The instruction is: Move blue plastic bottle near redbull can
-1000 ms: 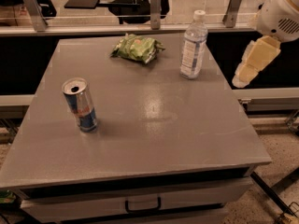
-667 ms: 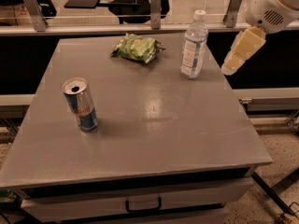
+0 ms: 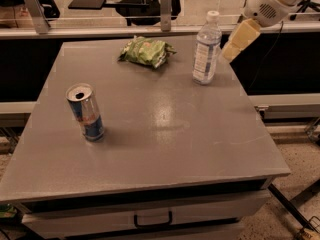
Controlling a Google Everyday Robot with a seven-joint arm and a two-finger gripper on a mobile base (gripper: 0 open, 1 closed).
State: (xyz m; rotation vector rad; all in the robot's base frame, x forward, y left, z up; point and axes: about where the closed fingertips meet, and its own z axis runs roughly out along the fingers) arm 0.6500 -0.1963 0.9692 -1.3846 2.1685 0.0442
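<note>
My gripper should grab the upper part [image 3: 208, 39] of the blue plastic bottle, under its white cap.
The plastic bottle [image 3: 206, 49] stands upright at the table's far right, clear with a white cap and white-and-blue label. The redbull can [image 3: 86, 112] stands upright at the left of the table, well apart from the bottle. My gripper [image 3: 239, 40], cream-coloured, hangs from the white arm at the top right, just right of the bottle and a little above the table's right edge, not touching the bottle.
A green snack bag [image 3: 146, 51] lies at the back of the grey table [image 3: 165, 134], left of the bottle. The table has a drawer with a handle [image 3: 152, 219] in front. A rail with posts runs behind the table.
My gripper has moved left from beside the table's right edge to close by the bottle's upper half. Bottle, can and bag have not moved.
</note>
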